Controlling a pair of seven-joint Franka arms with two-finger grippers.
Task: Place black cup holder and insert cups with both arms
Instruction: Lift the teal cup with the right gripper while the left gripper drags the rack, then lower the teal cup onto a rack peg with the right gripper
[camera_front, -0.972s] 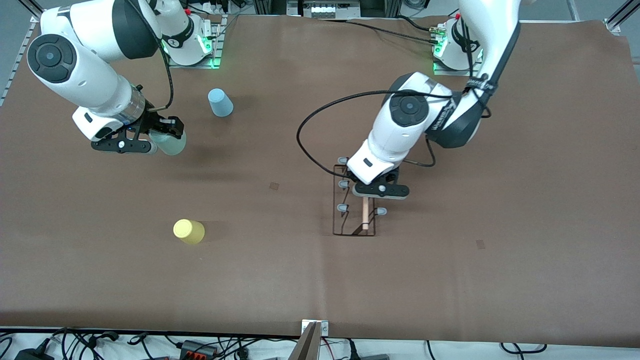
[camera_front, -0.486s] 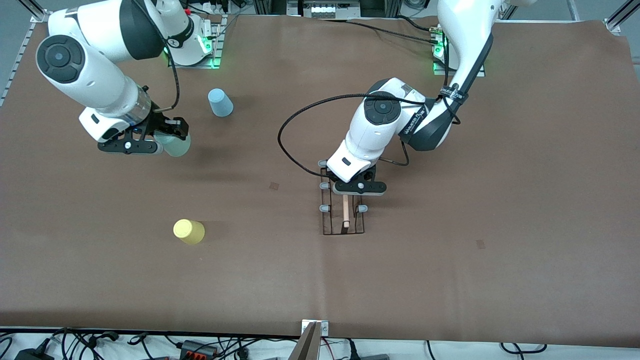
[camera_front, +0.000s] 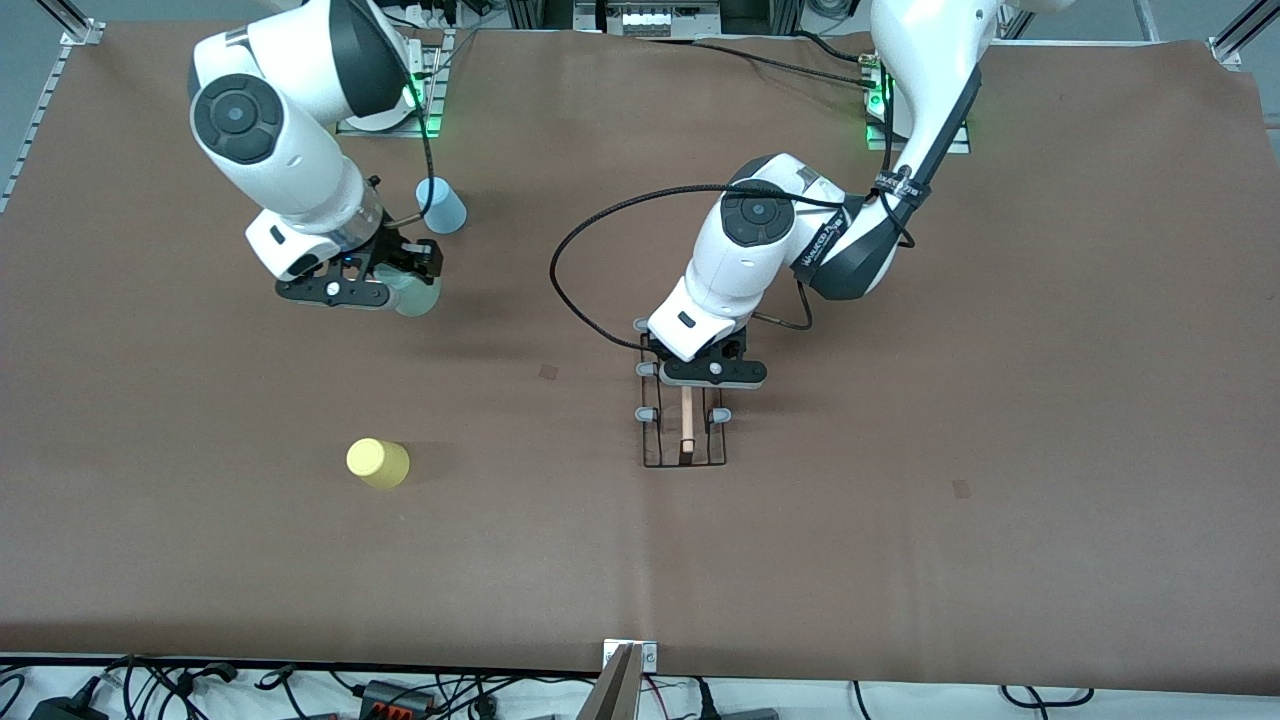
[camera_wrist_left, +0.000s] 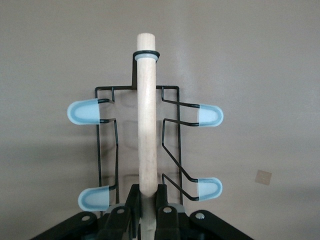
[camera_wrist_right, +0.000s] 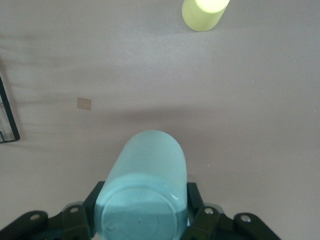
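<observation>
My right gripper needs to let go of the pale grey-green cup on the black cup holder's peg (camera_front: 642, 338) nearest to the light blue cup.
The black cup holder (camera_front: 687, 436) stands upright about mid-table, its base at the brown tabletop. My left gripper (camera_front: 704, 384) is shut on its wooden rod handle (camera_wrist_left: 147, 115), with the fingers (camera_wrist_left: 131, 202) pressed on both sides and the blue-tipped pegs (camera_wrist_left: 210, 116) sticking out to either side. My right gripper (camera_front: 404, 284) is shut on the pale grey-green cup (camera_front: 419, 298), held off the table toward the right arm's end; that cup (camera_wrist_right: 150, 170) fills the right wrist view. The light blue cup (camera_front: 441, 205) stands near the right arm's base. The yellow cup (camera_front: 378, 463) sits nearer the front camera and also shows as the yellow cup (camera_wrist_right: 205, 12).
Two small brown tape squares (camera_front: 548, 372) (camera_front: 961, 488) mark the table cover. The left arm's black cable (camera_front: 580, 250) loops over the table beside the holder. Cables and a bracket (camera_front: 628, 660) line the table's front edge.
The left arm shifted the holder toward the right arm's end, then slowed. The right arm carried the grey-green cup toward the middle of the table, nearer the blue cup.
</observation>
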